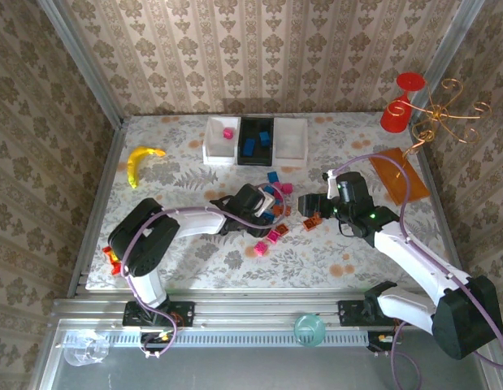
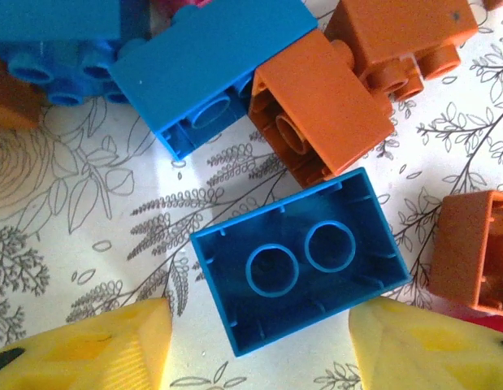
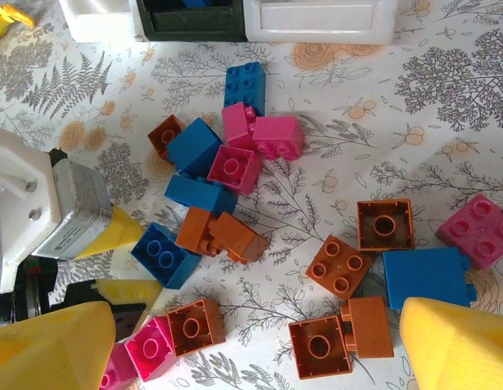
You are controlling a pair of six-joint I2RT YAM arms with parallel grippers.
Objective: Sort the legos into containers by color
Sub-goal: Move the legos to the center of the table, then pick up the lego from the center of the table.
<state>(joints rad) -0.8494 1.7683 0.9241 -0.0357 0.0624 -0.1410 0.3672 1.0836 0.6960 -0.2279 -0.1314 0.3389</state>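
Note:
I need to grip the upside-down blue brick across its shorter span [image 2: 288, 211] with my left gripper before lifting it, because it lies slanted with its long side spanning the open fingers.
The loose legos [image 1: 274, 213] lie in a cluster mid-table, in blue, pink and orange-brown. My left gripper [image 2: 259, 349] is open low over them, and an upside-down blue brick [image 2: 300, 260] lies between its yellow fingertips, untouched. Orange bricks [image 2: 320, 114] and another blue brick [image 2: 206, 69] lie just beyond it. My right gripper [image 3: 255, 349] hangs open above several orange bricks [image 3: 340, 266], holding nothing. Three containers stand at the back. The left white tray [image 1: 209, 140] holds a pink brick [image 1: 227, 133], the black tray [image 1: 241, 142] holds blue bricks, and the right white tray [image 1: 292, 142] looks bare.
A yellow banana [image 1: 140, 162] lies at the left. A flat orange-brown plate [image 1: 397, 175] lies at the right, with a red glass [image 1: 400, 104] and a wire stand [image 1: 446, 114] behind it. The two grippers [image 1: 267, 210] [image 1: 310, 207] hover close together over the pile.

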